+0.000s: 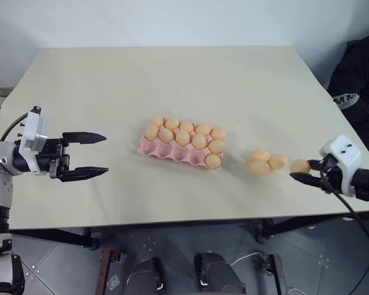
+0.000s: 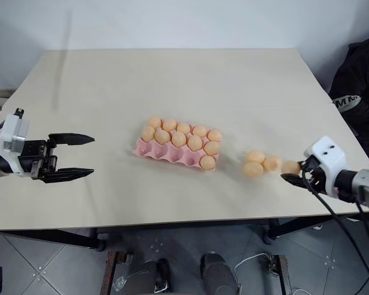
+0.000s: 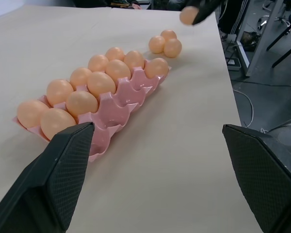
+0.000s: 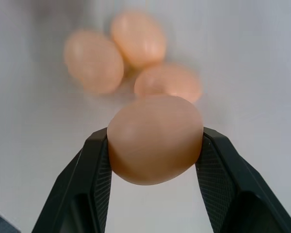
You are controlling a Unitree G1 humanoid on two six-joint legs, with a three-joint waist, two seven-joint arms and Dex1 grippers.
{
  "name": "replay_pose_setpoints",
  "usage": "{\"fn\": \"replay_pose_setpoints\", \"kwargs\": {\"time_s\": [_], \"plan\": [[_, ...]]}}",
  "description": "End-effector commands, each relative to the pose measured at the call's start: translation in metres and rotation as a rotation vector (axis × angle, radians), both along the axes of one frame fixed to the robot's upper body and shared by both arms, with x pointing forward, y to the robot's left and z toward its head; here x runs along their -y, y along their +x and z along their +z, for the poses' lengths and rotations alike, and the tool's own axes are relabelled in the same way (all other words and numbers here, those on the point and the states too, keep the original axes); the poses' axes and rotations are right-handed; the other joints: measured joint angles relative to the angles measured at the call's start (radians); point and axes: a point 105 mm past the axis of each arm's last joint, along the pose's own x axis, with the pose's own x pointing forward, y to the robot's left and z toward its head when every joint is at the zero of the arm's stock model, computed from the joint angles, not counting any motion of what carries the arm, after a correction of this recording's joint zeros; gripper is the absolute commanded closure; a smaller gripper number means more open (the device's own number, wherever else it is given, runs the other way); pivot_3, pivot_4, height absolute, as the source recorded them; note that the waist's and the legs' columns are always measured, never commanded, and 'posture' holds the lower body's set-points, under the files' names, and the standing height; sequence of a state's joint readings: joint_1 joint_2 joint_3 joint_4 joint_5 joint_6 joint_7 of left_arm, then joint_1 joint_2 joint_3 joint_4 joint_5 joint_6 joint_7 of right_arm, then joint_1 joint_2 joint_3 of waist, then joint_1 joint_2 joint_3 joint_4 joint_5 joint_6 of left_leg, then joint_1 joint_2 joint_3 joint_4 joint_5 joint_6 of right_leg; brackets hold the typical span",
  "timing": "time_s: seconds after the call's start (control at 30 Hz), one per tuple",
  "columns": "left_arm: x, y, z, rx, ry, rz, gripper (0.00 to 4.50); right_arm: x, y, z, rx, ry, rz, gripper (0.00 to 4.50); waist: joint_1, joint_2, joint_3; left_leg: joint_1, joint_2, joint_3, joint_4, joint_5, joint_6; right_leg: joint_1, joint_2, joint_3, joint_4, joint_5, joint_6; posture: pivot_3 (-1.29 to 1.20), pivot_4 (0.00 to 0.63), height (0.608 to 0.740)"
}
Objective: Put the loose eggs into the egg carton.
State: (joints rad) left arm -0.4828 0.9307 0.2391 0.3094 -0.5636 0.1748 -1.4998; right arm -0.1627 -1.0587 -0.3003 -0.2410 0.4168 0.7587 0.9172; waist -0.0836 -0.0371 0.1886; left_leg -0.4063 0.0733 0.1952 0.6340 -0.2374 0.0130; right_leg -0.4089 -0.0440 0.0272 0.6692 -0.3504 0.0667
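Observation:
My right gripper needs to let go of the egg in the bare cup (image 1: 195, 155) beside the near row's corner egg in the pink carton. The egg is now held above the loose eggs.
The pink egg carton (image 1: 167, 152) lies mid-table, with several pale orange eggs in its cups and its near row mostly bare. To its right, three loose eggs (image 1: 262, 162) cluster on the table. My right gripper (image 1: 300, 169) hovers just right of that cluster, shut on a fourth egg (image 1: 299, 166). The right wrist view shows this egg (image 4: 155, 138) pinched between the two fingers above the cluster (image 4: 131, 53). My left gripper (image 1: 104, 154) hangs open and empty over the table, well left of the carton (image 3: 121, 104).
The beige table (image 1: 184, 80) has wide bare room behind and in front of the carton. Its front edge runs close under both grippers. A person in dark clothing (image 1: 360, 80) stands at the far right corner.

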Motion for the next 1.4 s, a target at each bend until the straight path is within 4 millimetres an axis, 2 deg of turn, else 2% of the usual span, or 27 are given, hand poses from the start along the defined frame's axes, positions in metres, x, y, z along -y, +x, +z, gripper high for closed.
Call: {"fn": "replay_pose_setpoints", "kwargs": {"time_s": [0.03, 0.2, 0.3, 0.4, 0.5, 0.7, 1.0, 1.3, 1.4], "plan": [[0.001, -0.004, 0.01, 0.048, -0.013, -0.025, 0.0, -0.023, 0.001, 0.029, 0.084, 0.001, 0.072, 2.31, -0.001, 0.0, 0.0, 0.0, 0.0, 0.0, 0.0, 0.0, 0.0, 0.0, 0.0, 0.0, 0.0, 0.0, 0.0, 0.0, 0.15, 0.74], [0.004, -0.002, 0.01, 0.053, -0.019, -0.034, 0.0, -0.092, 0.021, 0.046, 0.19, 0.092, 0.216, 2.31, -0.007, 0.0, 0.0, 0.0, 0.0, 0.001, -0.001, 0.0, -0.001, -0.001, 0.0, 0.001, 0.001, 0.0, 0.0, 0.0, 0.15, 0.74], [0.004, -0.002, 0.01, 0.054, -0.02, -0.036, 0.0, -0.117, 0.032, 0.046, 0.211, 0.123, 0.241, 2.31, -0.003, 0.0, 0.0, -0.001, 0.0, 0.001, -0.002, 0.001, -0.001, -0.003, 0.0, 0.001, 0.001, 0.0, -0.001, 0.0, 0.15, 0.74], [0.004, -0.002, 0.011, 0.06, -0.022, -0.033, 0.0, -0.149, 0.046, 0.034, 0.206, 0.147, 0.261, 2.31, -0.002, 0.0, 0.0, -0.003, 0.0, 0.001, -0.002, 0.0, -0.001, -0.004, 0.0, 0.001, -0.002, 0.0, -0.001, 0.0, 0.15, 0.74], [0.003, -0.005, 0.011, 0.06, -0.023, -0.023, 0.0, -0.167, 0.057, 0.022, 0.205, 0.15, 0.261, 2.31, -0.002, 0.0, 0.0, -0.005, 0.0, 0.002, -0.002, 0.0, -0.001, -0.005, 0.0, 0.001, -0.003, 0.0, -0.001, 0.0, 0.15, 0.74], [-0.002, -0.011, 0.01, 0.059, -0.022, 0.0, 0.0, -0.199, 0.067, 0.016, 0.207, 0.192, 0.284, 2.31, -0.003, 0.0, 0.0, -0.007, 0.0, 0.004, -0.001, 0.0, 0.0, -0.007, 0.001, 0.001, -0.003, 0.0, 0.0, 0.0, 0.15, 0.74], [-0.006, -0.019, 0.01, 0.061, -0.023, 0.025, 0.0, -0.225, 0.061, 0.006, 0.169, 0.214, 0.372, 2.31, -0.004, -0.001, 0.0, -0.006, 0.001, 0.004, -0.001, 0.0, -0.001, -0.007, 0.002, 0.002, 0.0, 0.0, 0.0, 0.0, 0.15, 0.74], [-0.007, -0.021, 0.01, 0.069, -0.023, 0.037, 0.0, -0.23, 0.06, -0.009, 0.141, 0.165, 0.402, 2.31, -0.004, -0.001, 0.0, -0.005, 0.001, 0.004, -0.001, 0.0, -0.001, -0.007, 0.002, 0.002, 0.0, 0.0, 0.0, 0.0, 0.15, 0.74], [-0.007, -0.021, 0.01, 0.071, -0.023, 0.042, 0.0, -0.227, 0.06, -0.014, 0.133, 0.134, 0.407, 1.46, -0.005, -0.001, 0.0, -0.005, 0.001, 0.004, -0.002, 0.0, -0.001, -0.007, 0.002, 0.002, 0.0, 0.0, 0.0, 0.0, 0.15, 0.74]]}}
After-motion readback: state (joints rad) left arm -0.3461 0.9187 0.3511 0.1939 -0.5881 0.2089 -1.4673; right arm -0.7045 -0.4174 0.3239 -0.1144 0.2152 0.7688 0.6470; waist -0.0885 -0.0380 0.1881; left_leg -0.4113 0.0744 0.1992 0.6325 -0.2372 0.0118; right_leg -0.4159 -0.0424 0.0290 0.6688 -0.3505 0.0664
